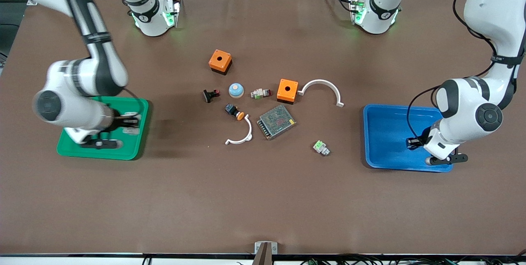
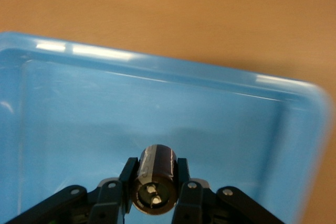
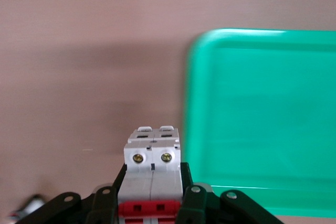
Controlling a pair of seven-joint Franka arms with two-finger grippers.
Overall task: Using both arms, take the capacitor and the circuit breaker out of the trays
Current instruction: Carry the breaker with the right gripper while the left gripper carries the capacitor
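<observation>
I need to use my left gripper to let go of the capacitor, which is over the blue tray now, on the table [image 1: 323,117] between the metal mesh box and the blue tray.
My left gripper [image 1: 413,142] hangs over the blue tray [image 1: 386,133], near its middle. In the left wrist view the gripper [image 2: 155,174] is shut on the capacitor [image 2: 156,178], a small black cylinder with two leads on its end face, above the tray floor [image 2: 105,119]. My right gripper [image 1: 128,123] is over the green tray [image 1: 123,150], at the edge facing the table's middle. In the right wrist view it [image 3: 153,177] is shut on the breaker [image 3: 152,166], a white-grey block with red levers, beside the green tray's rim [image 3: 191,108].
In the table's middle lie two orange boxes [image 1: 220,60] [image 1: 287,90], two white arcs [image 1: 322,88] [image 1: 240,135], a metal mesh box [image 1: 276,121], a blue-white dome [image 1: 236,90], a black-red switch [image 1: 211,95], an orange-capped push-button [image 1: 234,111] and two white-green connectors [image 1: 260,93] [image 1: 321,147].
</observation>
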